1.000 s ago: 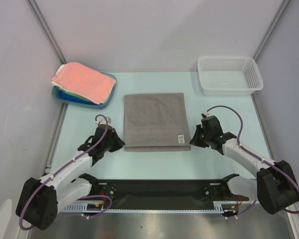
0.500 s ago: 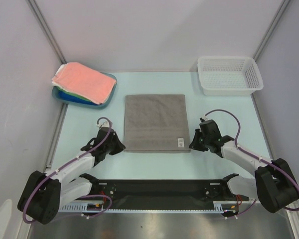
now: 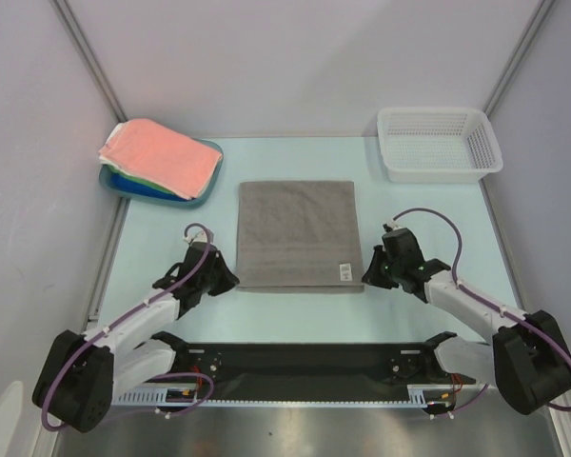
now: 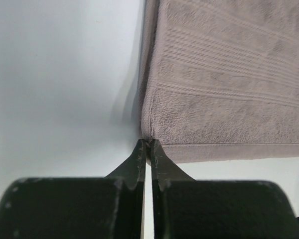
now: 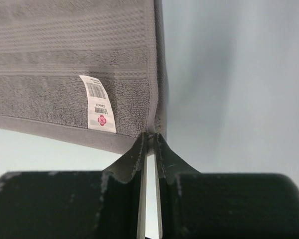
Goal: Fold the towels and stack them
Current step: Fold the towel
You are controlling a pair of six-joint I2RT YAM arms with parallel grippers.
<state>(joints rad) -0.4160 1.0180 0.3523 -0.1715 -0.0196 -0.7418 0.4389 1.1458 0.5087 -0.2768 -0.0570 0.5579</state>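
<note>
The grey towel's lower layer shows past its top layer, so my right gripper should open and take hold of the top layer's corner [image 5: 145,124] again to straighten it.
A grey towel [image 3: 298,233] lies spread flat in the middle of the table, its white tag [image 3: 344,271] near the near right corner. My left gripper [image 3: 230,281] is shut on the near left corner; in the left wrist view the fingertips [image 4: 148,144] pinch the edge of the grey cloth [image 4: 224,89]. My right gripper [image 3: 366,274] is shut on the near right corner, where its tips [image 5: 150,135] nip the hem of the towel [image 5: 65,50] just right of the tag [image 5: 97,103]. More towels, salmon pink [image 3: 160,155] on top, are stacked at the back left.
The stack rests in a blue tray [image 3: 206,196] by the left wall. A white perforated basket [image 3: 438,113] stands at the back right. Grey walls close in the left, right and far sides.
Both grippers have drawn a little toward the near edge, keeping hold of the corners, and the grey towel has slid slightly nearer with them. In the last half second hardly anything moved.
</note>
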